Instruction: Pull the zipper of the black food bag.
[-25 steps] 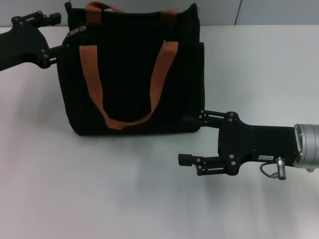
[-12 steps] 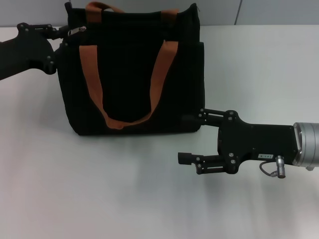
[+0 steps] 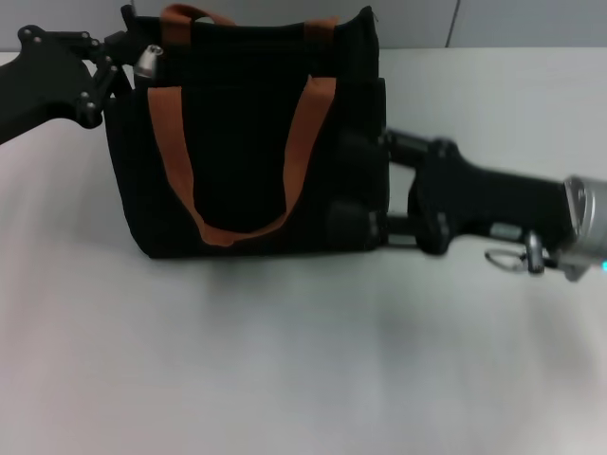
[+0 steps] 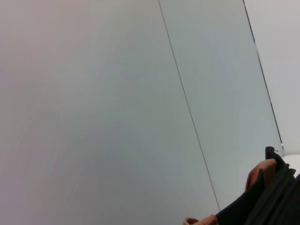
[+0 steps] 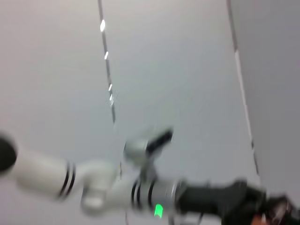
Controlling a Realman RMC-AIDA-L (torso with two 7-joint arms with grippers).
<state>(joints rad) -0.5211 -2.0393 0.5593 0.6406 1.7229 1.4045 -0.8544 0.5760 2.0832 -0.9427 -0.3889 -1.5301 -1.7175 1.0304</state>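
Note:
I need to next move my right gripper to the silver zipper pull [image 3: 148, 63] beside my left gripper and close it there, to pull it along the top of the black food bag.
The black food bag [image 3: 242, 142] stands upright on the white table [image 3: 285, 360], with rust-brown strap handles [image 3: 171, 142] on its front. The silver zipper pull [image 3: 147, 62] sticks up at the bag's top left corner. My left gripper [image 3: 121, 59] is at that corner, its tip right beside the pull. My right gripper [image 3: 353, 185] is open and blurred by motion, its fingers [image 3: 349, 145] against the bag's right side. A corner of the bag [image 4: 276, 201] with a brown strap shows in the left wrist view.
A silver plug with a cable loop [image 3: 529, 254] hangs on my right wrist. A grey wall [image 3: 493, 24] runs behind the table's far edge. The right wrist view shows my white left arm [image 5: 93, 183] far off against the wall.
My right gripper has moved up from the table in front to the bag's right side. My left gripper has risen and closed in on the top left corner; the pull now stands up.

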